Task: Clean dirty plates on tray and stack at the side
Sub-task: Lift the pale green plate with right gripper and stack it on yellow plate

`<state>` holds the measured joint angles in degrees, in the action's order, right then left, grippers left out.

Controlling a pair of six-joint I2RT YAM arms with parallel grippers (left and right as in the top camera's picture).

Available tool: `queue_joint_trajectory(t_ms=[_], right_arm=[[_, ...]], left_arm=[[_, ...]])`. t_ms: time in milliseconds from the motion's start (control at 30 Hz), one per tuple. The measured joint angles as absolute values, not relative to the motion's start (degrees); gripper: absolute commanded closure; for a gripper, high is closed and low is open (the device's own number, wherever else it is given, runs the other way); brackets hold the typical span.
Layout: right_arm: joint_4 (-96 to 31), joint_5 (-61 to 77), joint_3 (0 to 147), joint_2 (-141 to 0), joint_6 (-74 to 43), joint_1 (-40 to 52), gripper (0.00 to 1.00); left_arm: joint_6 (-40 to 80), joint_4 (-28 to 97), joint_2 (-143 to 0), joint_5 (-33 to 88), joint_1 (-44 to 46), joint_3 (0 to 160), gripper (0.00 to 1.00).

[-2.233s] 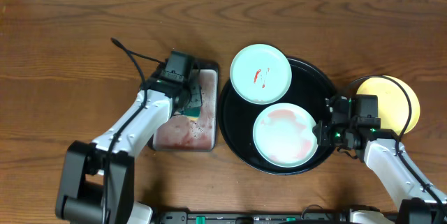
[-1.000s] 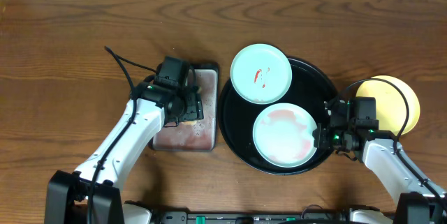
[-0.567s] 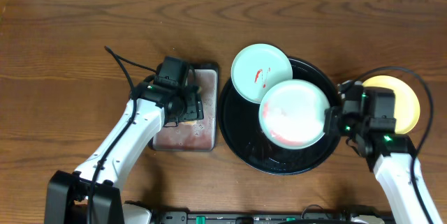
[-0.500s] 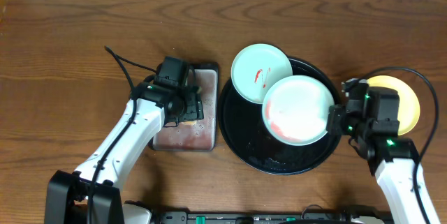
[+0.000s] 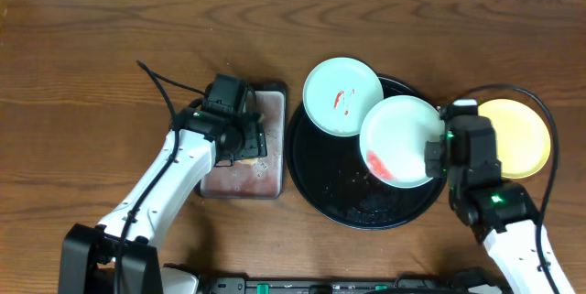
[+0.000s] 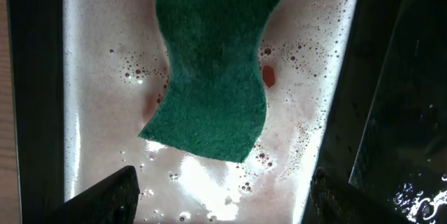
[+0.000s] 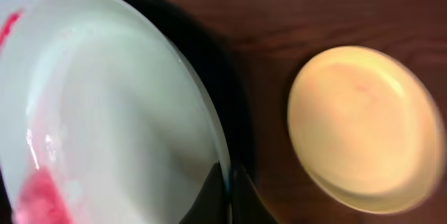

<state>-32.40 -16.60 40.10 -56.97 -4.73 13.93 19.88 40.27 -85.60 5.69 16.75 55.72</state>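
Observation:
The robot's right gripper should set the mint-green plate, still tilted above the black tray, down on top of the pale yellow plate (image 5: 503, 133) (image 7: 353, 126) next to the black tray.
My right gripper (image 5: 438, 153) is shut on the right rim of a mint-green plate (image 5: 400, 138), holding it tilted above the black tray (image 5: 316, 173). A red smear (image 5: 380, 165) lies on the plate's lower left. In the right wrist view the fingertips (image 7: 216, 182) pinch the plate's rim (image 7: 209, 123). A second mint plate (image 5: 341, 95) with red streaks rests on the tray's upper-left rim. A pale yellow plate (image 5: 518, 138) sits on the table right of the tray. My left gripper (image 5: 245, 138) hangs open over a green sponge (image 6: 213, 63).
The silver pan (image 5: 240, 173) left of the tray holds foamy, reddish water (image 6: 98, 112) with the sponge lying in it. The tray's bare floor (image 5: 357, 204) looks wet. A black cable (image 5: 165, 79) trails up left from the left arm.
The right gripper has lifted the smeared mint plate off the tray floor, tilting it and carrying it up and to the right. The left arm has stayed over the pan.

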Motion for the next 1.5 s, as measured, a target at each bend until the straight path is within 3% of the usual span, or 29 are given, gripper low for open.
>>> queue_joint_trajectory(t_ms=[267,833,1500], right_arm=[[-37.5,-33.8,47.5,-64.8,-4.3,25.0,0.99],[-28.2,-62.9,47.9,-72.0,5.0,50.2,0.99],[-26.1,-65.9,47.9,-72.0,6.5,50.3,0.99]], left_arm=[[19.9,40.3,-85.6,5.7,16.8,55.7,0.21],[19.9,40.1,-85.6,5.7,16.8,55.7,0.21],[19.9,40.1,-85.6,5.7,16.8,55.7,0.21]])
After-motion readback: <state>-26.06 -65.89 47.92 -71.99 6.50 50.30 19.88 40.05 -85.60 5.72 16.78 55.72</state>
